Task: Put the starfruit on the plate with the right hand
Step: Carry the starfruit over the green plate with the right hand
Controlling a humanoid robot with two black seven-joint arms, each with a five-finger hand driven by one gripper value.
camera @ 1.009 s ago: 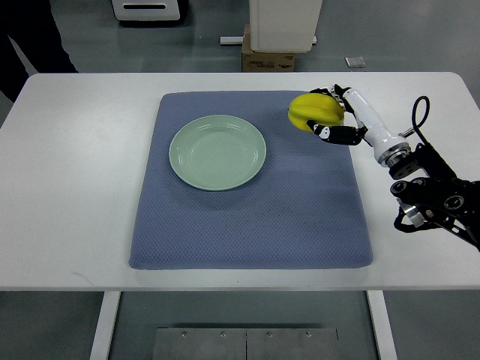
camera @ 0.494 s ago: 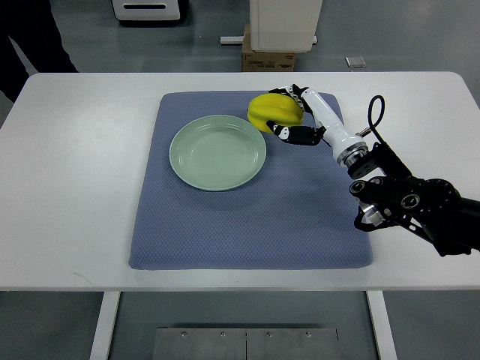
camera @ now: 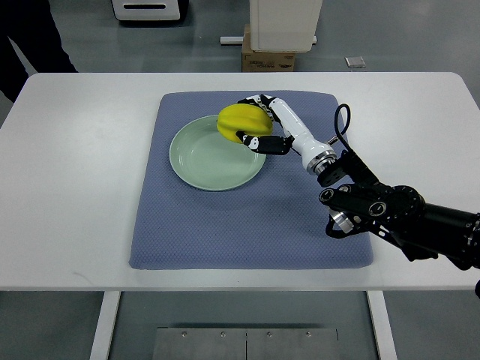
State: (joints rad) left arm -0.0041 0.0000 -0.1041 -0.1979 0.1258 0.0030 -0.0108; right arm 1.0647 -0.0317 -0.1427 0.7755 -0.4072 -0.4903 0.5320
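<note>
I should use my right gripper to set the yellow starfruit, which hangs over the plate's rim now, down just off the middle of the pale green plate (camera: 233, 161), toward my arm.
The yellow starfruit (camera: 239, 121) is held in my right hand (camera: 253, 122), whose fingers are curled around it. It hangs over the far right rim of the pale green plate (camera: 202, 159), which lies on the blue-grey mat (camera: 247, 217). My right arm (camera: 390, 214) reaches in from the right edge, across the mat's right side. Whether the fruit touches the plate I cannot tell. The left arm is out of view.
The mat lies in the middle of a white table (camera: 67, 187). Behind the table's far edge stand a cardboard box (camera: 266, 60) and a white machine base (camera: 146, 9). A person's dark clothing (camera: 30, 37) shows at the top left corner.
My right hand has carried the starfruit leftward, from above the mat's far right corner to over the plate's right rim. The arm has stretched further across the mat.
</note>
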